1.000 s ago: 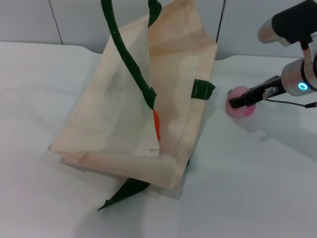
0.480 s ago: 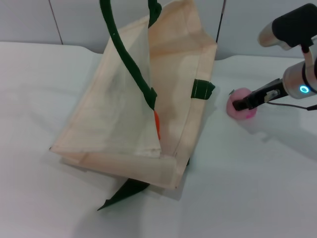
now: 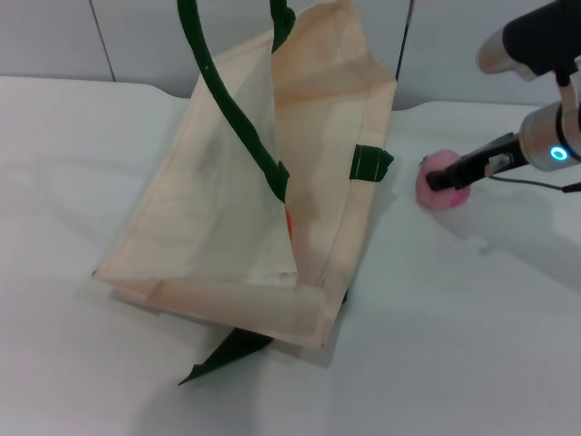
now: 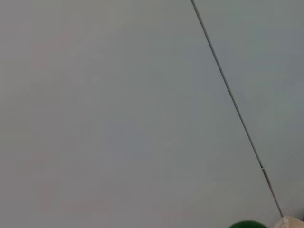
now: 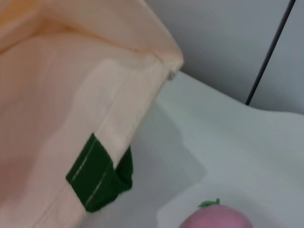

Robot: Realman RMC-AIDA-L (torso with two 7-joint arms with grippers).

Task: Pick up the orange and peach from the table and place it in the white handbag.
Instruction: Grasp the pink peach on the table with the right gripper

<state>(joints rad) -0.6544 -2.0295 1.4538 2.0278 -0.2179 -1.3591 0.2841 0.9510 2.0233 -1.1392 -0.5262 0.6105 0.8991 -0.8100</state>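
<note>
Next, my right gripper lets go of the peach inside the white handbag (image 3: pixel 304 179), just behind the orange.
The white handbag (image 3: pixel 227 200) lies on the table with its mouth held open, its dark green handles (image 3: pixel 222 91) running up out of the head view. The orange (image 3: pixel 288 224) shows only as a thin orange-red sliver inside the bag. The pale pink peach (image 3: pixel 442 188) is to the right of the bag, near its green side tab (image 3: pixel 370 163). My right gripper (image 3: pixel 439 179) is shut on the peach just above the table. The right wrist view shows the peach's top (image 5: pixel 216 220) and the bag's wall (image 5: pixel 71 95). My left gripper is out of view.
The white table (image 3: pixel 472 327) spreads around the bag. A loose green strap end (image 3: pixel 222 354) lies by the bag's near corner. A grey panelled wall (image 3: pixel 54 36) stands behind. The left wrist view shows the wall and a bit of green handle (image 4: pixel 244 224).
My right gripper and the peach have shifted slightly up and away together. The bag and the orange have not moved.
</note>
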